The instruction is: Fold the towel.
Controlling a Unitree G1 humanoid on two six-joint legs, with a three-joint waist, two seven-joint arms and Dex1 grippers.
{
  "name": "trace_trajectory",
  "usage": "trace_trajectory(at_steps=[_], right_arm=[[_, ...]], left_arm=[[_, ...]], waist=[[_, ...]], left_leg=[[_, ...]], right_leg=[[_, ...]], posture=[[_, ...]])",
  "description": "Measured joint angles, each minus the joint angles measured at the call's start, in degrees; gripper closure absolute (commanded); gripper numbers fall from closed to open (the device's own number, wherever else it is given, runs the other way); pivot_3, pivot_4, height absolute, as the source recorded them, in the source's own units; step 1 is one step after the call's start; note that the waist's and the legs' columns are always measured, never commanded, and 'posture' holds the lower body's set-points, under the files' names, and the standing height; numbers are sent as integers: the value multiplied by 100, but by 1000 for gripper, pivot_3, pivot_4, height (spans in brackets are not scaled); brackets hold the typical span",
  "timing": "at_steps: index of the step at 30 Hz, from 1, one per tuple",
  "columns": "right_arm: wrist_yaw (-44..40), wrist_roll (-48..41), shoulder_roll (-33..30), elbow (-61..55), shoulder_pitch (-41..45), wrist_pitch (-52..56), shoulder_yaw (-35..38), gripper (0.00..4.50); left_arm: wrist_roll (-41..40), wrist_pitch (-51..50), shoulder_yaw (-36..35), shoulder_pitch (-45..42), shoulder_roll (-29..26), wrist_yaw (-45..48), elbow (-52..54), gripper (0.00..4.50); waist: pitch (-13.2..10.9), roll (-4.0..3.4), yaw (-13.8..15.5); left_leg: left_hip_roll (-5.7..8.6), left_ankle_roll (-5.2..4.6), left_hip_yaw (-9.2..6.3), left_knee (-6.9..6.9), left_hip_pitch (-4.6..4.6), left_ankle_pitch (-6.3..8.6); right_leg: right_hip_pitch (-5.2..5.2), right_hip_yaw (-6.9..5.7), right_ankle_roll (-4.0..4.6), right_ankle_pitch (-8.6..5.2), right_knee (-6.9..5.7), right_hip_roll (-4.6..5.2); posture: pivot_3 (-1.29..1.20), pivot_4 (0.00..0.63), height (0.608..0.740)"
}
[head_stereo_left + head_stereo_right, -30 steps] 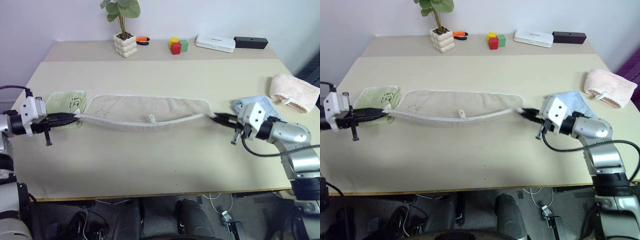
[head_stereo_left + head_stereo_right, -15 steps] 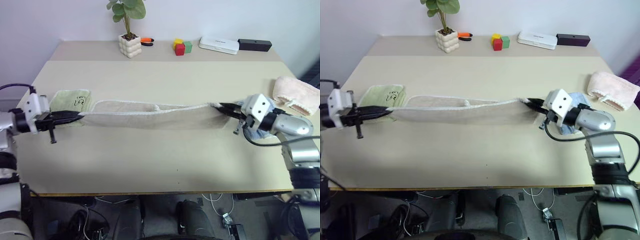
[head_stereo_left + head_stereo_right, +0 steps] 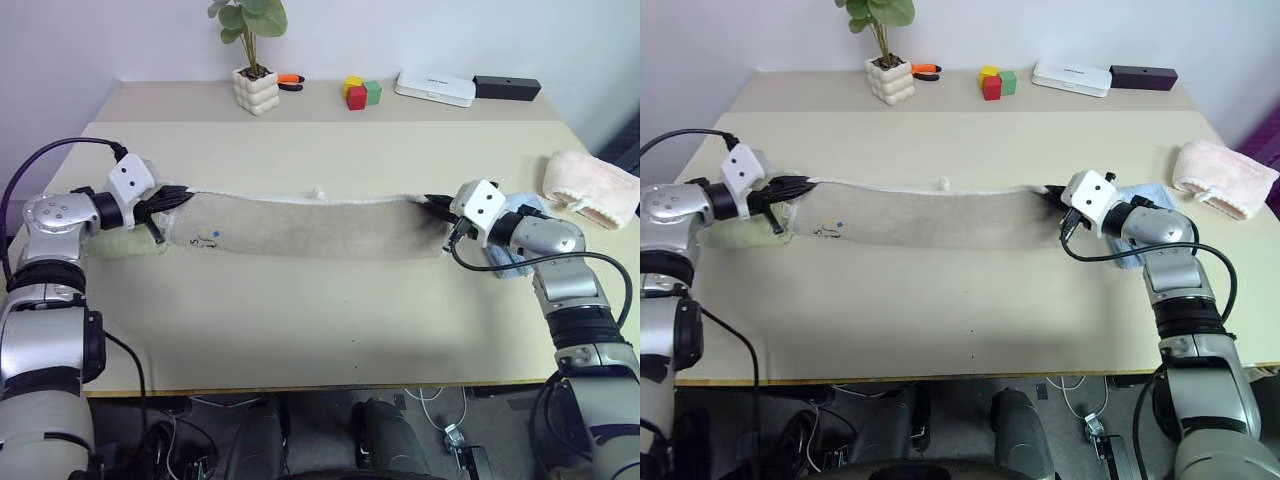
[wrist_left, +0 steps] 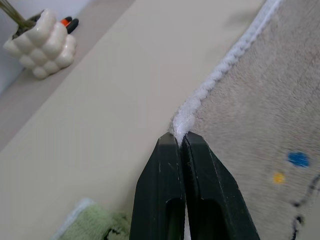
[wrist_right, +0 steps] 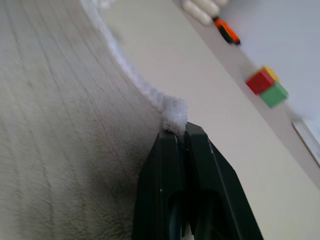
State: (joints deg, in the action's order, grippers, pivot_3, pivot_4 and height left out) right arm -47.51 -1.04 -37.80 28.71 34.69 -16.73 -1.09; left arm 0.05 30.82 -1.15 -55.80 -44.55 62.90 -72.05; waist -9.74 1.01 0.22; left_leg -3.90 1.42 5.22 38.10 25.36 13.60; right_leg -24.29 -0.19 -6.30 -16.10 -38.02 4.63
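Next, I let go of the towel's trimmed corner with my left gripper on the table [image 3: 192,199] [image 4: 162,152], beside the light green cloth. The towel is now stretched across the table's middle.
The towel [image 3: 310,225], beige-grey with white corded trim, is stretched as a long doubled band across the middle of the table [image 3: 330,320]. Its small white loop [image 3: 320,191] sticks up from the far edge. My left gripper [image 3: 178,197] is shut on the towel's left trimmed corner; in the left wrist view the fingertips [image 4: 172,142] pinch the white cord. At the other end, my right gripper [image 3: 432,203] is shut on the right corner, and the right wrist view has the trim [image 5: 172,112] bunched at the closed tips. The towel [image 5: 60,125] hangs from that edge down to the table.
A light green cloth [image 3: 125,242] lies under my left gripper and a light blue cloth [image 3: 515,255] beside my right arm. A pink cloth [image 3: 590,185] sits at the right edge. Along the back stand a potted plant [image 3: 252,90], coloured blocks [image 3: 360,92], a white box [image 3: 433,88] and a black box [image 3: 506,87].
Both grippers have carried the towel's near edge away from me, over to the far edge. The sagging towel is now doubled over and pulled straight.
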Motion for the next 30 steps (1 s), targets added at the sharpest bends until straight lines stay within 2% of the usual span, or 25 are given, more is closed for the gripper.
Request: trace_trajectory(at_steps=[9,22,23,24,26,30], right_arm=[[208,258,138,427,249,-118,-172,4483],[265,363,180,436,123,-105,-263,4483],[212,316,186,420,106,-59,-263,4500],[133,254,196,401,90,11,-263,4223],[24,200,198,344,34,74,-263,3570],[-9,198,197,308,5,123,-263,1570]], left_arm=[[618,-179,204,-131,162,-1015,-262,4500],[994,-408,245,-248,519,-1637,-337,4500],[952,-528,210,-251,538,-1543,-344,3862],[927,-610,185,-251,555,-1504,-362,3538],[931,-680,179,-248,574,-1528,-387,2557],[943,-662,184,-247,573,-1639,-387,506]], waist=[[-1,-1,5],[-1,-1,0],[-1,-1,-2],[-1,-1,-7],[-1,-1,-7],[-1,-1,-4]], left_leg=[[0,2,1,1,1,-1],[1,21,1,0,1,-12],[1,22,1,0,0,-13],[1,22,1,0,0,-13],[1,22,1,0,1,-13],[1,22,1,0,1,-13]], right_leg=[[0,0,0,0,0,1],[0,0,-1,0,0,1],[0,0,-1,0,0,0],[0,0,-1,0,0,0],[0,0,-1,0,0,0],[0,0,-1,0,0,0]], posture=[[0,150,735],[0,150,735],[0,150,735],[0,150,735],[0,150,735],[0,150,735]])
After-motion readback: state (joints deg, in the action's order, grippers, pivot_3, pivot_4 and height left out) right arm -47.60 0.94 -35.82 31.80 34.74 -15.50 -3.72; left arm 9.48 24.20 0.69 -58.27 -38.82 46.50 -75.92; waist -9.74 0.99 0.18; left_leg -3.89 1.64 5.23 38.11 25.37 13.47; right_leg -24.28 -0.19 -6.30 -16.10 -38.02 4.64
